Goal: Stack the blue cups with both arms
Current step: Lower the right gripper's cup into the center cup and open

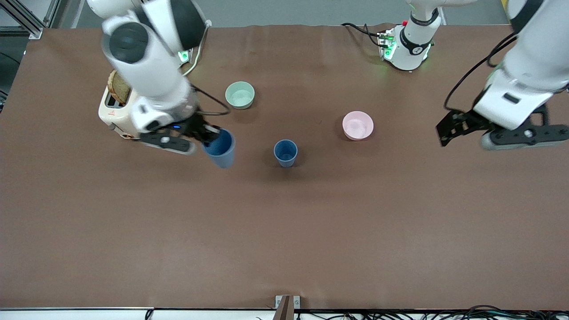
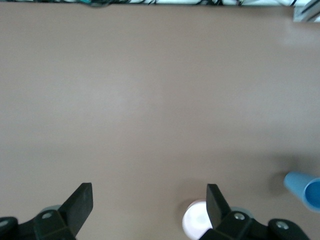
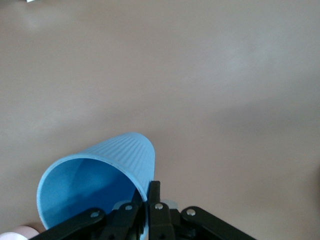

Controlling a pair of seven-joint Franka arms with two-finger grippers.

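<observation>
Next, I let go of the blue cup in my right gripper inside the other blue cup (image 1: 286, 152) standing upright on the table.
My right gripper (image 1: 205, 133) is shut on the rim of one blue cup (image 1: 220, 150) and holds it upright above the table. In the right wrist view the fingers (image 3: 155, 192) pinch the cup's wall (image 3: 105, 170) at its mouth. The other blue cup (image 1: 285, 152) stands upright on the table, apart from the held one, toward the left arm's end. It also shows at the edge of the left wrist view (image 2: 304, 189). My left gripper (image 1: 446, 130) is open and empty (image 2: 149, 202), and hangs above the table beside the pink bowl, toward the left arm's end.
A pale green bowl (image 1: 240, 94) sits farther from the front camera than the cups. A pink bowl (image 1: 358, 125) sits between the standing cup and my left gripper, also in the left wrist view (image 2: 196, 220). A white toaster (image 1: 114, 111) with bread stands under the right arm.
</observation>
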